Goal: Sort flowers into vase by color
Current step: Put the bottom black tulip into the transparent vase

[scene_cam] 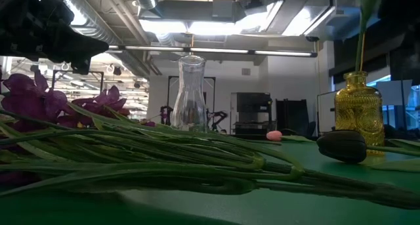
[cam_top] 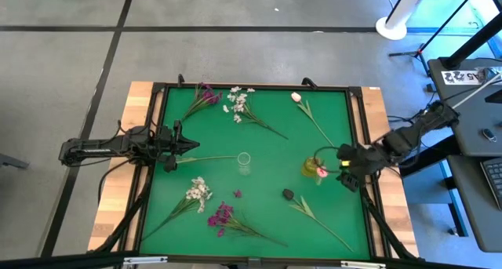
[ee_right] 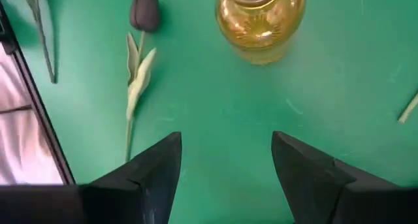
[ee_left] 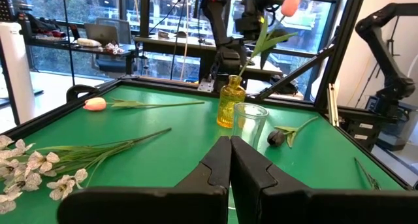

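Next, my right gripper goes to the base of the leaves (cam_top: 314,217) (ee_right: 129,117) on the stem of the dark bud and closes there.
My left gripper (cam_top: 185,147) is shut at the table's left side, its fingers (ee_left: 230,160) pointing at the clear glass vase (cam_top: 244,163). A green stem (cam_top: 208,158) with leaves at its left end lies on the mat between the two. My right gripper (cam_top: 346,164) is open and hovers just right of the yellow vase (cam_top: 311,169), which holds one pink tulip (ee_left: 290,3). Lying flat on the mat are magenta sprays (cam_top: 205,92) (cam_top: 222,216), white sprays (cam_top: 239,101) (cam_top: 198,192), a pink tulip (cam_top: 296,97) and a dark bud (cam_top: 289,194). My left gripper is shut beside the left end of the green stem (cam_top: 182,161). It is clear of the stem, not touching it, and the wrist view shows nothing between the fingers.
The green mat has a raised dark frame (cam_top: 357,128) around it, with wooden table (cam_top: 137,104) beyond. In the right wrist view the yellow vase (ee_right: 261,18) and the dark bud (ee_right: 144,8) lie ahead of the open fingers. A small magenta scrap (cam_top: 237,194) lies by the clear vase.
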